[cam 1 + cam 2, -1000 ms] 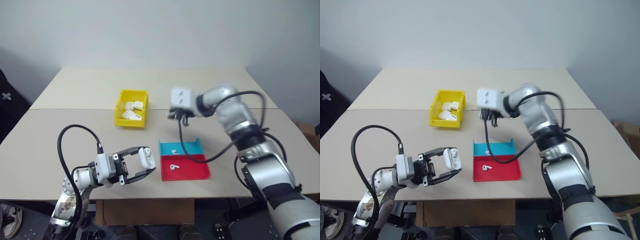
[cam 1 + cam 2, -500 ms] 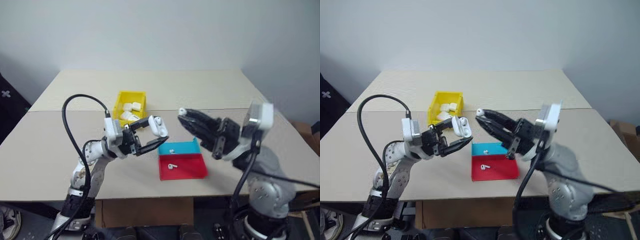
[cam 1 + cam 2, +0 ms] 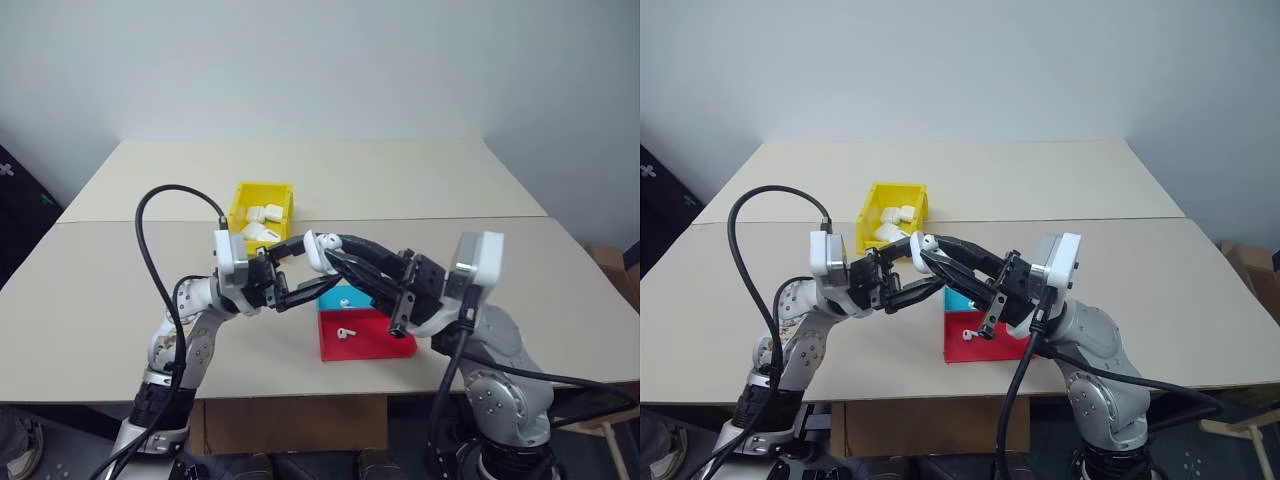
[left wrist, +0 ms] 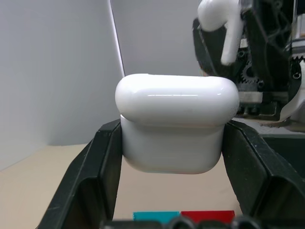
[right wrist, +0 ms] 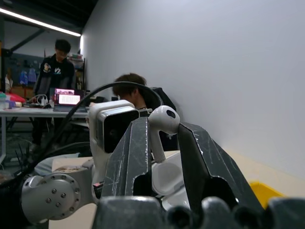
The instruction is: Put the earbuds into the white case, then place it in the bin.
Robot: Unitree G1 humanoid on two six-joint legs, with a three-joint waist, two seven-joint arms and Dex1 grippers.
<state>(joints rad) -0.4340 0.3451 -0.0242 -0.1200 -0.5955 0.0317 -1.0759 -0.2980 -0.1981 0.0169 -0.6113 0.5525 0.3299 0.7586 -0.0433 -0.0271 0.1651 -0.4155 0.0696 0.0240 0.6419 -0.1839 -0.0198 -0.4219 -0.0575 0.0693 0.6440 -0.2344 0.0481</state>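
Observation:
The robot's right gripper should release the earbud in the near side of the white case (image 3: 327, 269) that the left gripper holds.
The white case (image 4: 176, 129) hangs above the table, in front of the bin (image 3: 240, 206). My left gripper (image 3: 317, 264) is shut on the case, one black finger on each side. My right gripper (image 5: 159, 130) is shut on one of the earbuds (image 5: 163, 121), pinched by its head. That earbud (image 4: 221, 24) hovers right beside the case's lid, and the two grippers' tips nearly meet. Another earbud (image 3: 347, 331) lies in the red tray (image 3: 385, 345). The case's lid is open.
The yellow bin at the back holds several white cases (image 3: 262, 214). A blue tray (image 3: 352, 296) adjoins the red one, under my right gripper. In the right wrist view, one person stands and another sits at a desk in the background.
My right arm has swung back from above the trays, bringing the earbud up to the case. My left gripper has lifted the case up and to the right.

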